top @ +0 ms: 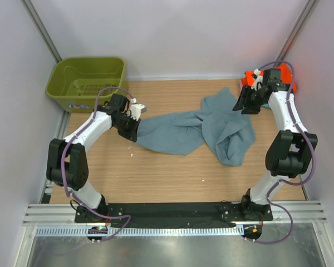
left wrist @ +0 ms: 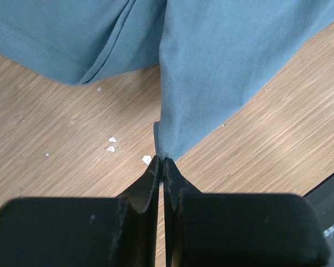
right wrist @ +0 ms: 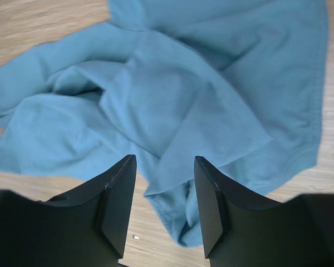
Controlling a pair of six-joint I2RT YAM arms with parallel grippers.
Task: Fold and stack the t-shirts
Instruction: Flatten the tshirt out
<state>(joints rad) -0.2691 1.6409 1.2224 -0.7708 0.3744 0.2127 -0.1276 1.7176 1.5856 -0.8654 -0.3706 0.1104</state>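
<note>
A flap of the blue-grey t-shirt is doubled over the crumpled t-shirt, so next my right gripper pinches the flap's corner (right wrist: 266,138) and lifts the t-shirt open before folding.
A crumpled dusty blue-grey t-shirt (top: 200,129) lies across the middle of the wooden table. My left gripper (top: 134,125) is shut on the shirt's left edge; in the left wrist view the cloth (left wrist: 211,72) runs up from the closed gripper (left wrist: 162,161). My right gripper (top: 246,103) is open and empty above the shirt's right end; its wrist view shows the folds of the shirt (right wrist: 172,100) between and beyond the gripper (right wrist: 164,189). A folded orange shirt (top: 246,80) shows behind the right arm at the back right. Edges of the pink and teal shirts peek out from under the orange one.
An olive-green plastic basket (top: 88,82) stands at the back left corner. White walls close in the table on the left, right and back. Small white flecks (left wrist: 110,143) lie on the wood near the left gripper.
</note>
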